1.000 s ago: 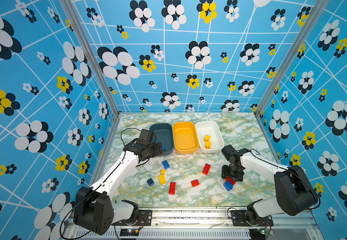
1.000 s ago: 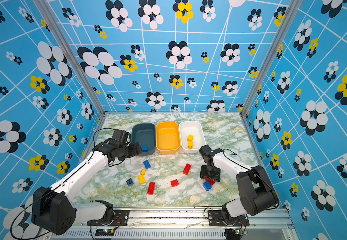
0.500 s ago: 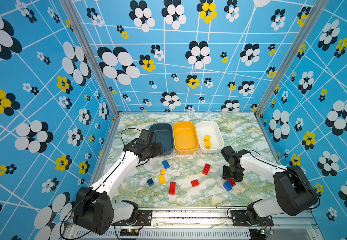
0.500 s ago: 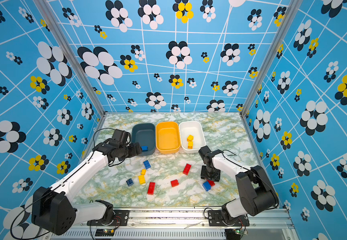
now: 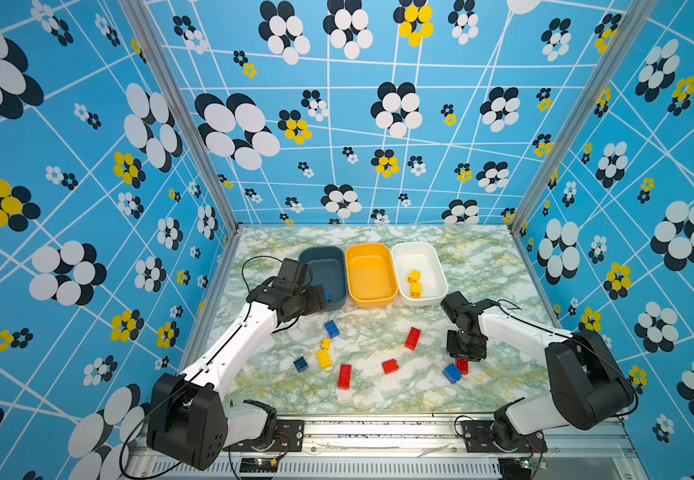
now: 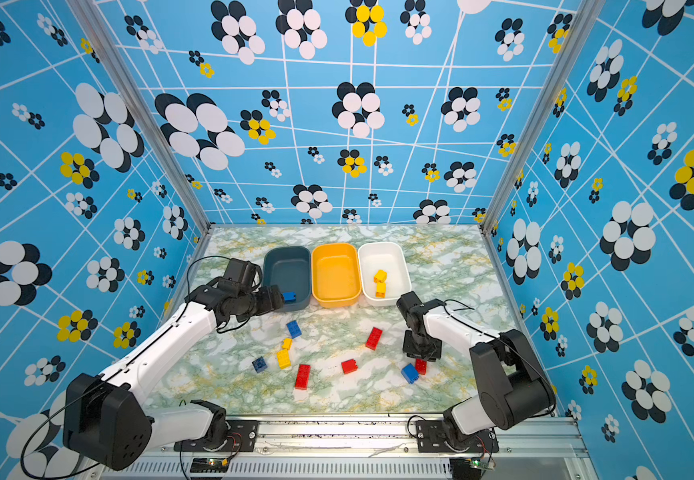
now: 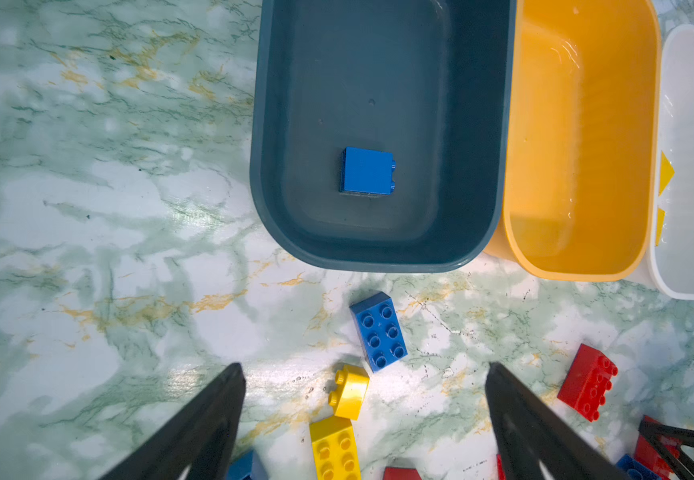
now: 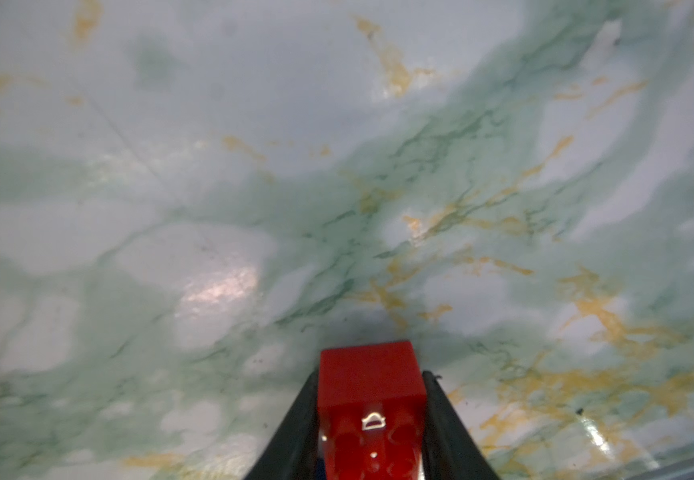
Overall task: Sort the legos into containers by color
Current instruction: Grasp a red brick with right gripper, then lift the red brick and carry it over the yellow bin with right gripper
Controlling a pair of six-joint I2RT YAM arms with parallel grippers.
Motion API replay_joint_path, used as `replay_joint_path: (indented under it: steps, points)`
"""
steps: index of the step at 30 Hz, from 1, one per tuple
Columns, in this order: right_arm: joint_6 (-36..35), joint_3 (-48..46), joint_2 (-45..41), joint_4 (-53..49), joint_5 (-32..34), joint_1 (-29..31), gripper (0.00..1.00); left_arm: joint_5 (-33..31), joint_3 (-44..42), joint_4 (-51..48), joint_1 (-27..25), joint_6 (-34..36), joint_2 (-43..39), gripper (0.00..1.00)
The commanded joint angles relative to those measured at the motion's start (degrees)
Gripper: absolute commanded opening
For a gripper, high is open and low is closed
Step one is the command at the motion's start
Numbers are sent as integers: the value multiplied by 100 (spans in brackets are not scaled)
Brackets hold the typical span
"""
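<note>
The dark blue brick (image 5: pixel 300 365) (image 7: pixel 246 466), the one lying near the two yellow bricks, is next for my left gripper to close on by its sides.
My right gripper (image 8: pixel 372 415) is shut on a small red lego (image 8: pixel 368 374) at the table surface; in both top views it stands at the right (image 5: pixel 464 358), beside a blue lego (image 5: pixel 452 372). My left gripper (image 7: pixel 365 370) hangs open and empty by the front corner of the dark teal container (image 5: pixel 328 268), which holds one blue lego (image 7: pixel 367 170). The orange-yellow container (image 5: pixel 372 274) is empty. The white container (image 5: pixel 430 262) holds two yellow legos (image 5: pixel 415 282).
Loose on the marble table lie a blue oblong brick (image 5: pixel 331 328), two yellow bricks (image 5: pixel 323 358), a dark blue one (image 5: pixel 300 364), and red ones (image 5: pixel 344 376) (image 5: pixel 390 366) (image 5: pixel 412 338). Patterned walls close in three sides.
The right gripper's jaws have closed onto the red lego. The left arm has not moved.
</note>
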Motion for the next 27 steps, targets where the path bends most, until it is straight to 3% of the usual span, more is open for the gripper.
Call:
replay_joint_path:
  steps: [1, 9, 16, 27]
  points:
    - [-84, 83, 139, -17, 259, 32, 34, 24, -84, -2, 43, 123, -19, 92]
    - [-115, 357, 9, -297, 347, 35, 26, 70, -75, -20, 159, 195, -24, 92]
    - [-112, 1190, -244, -741, 327, 143, 25, 120, -90, -13, 243, 239, -44, 92]
    - [-96, 3639, 1154, -670, -36, 1042, 24, 175, -195, -28, 297, 251, -154, 92]
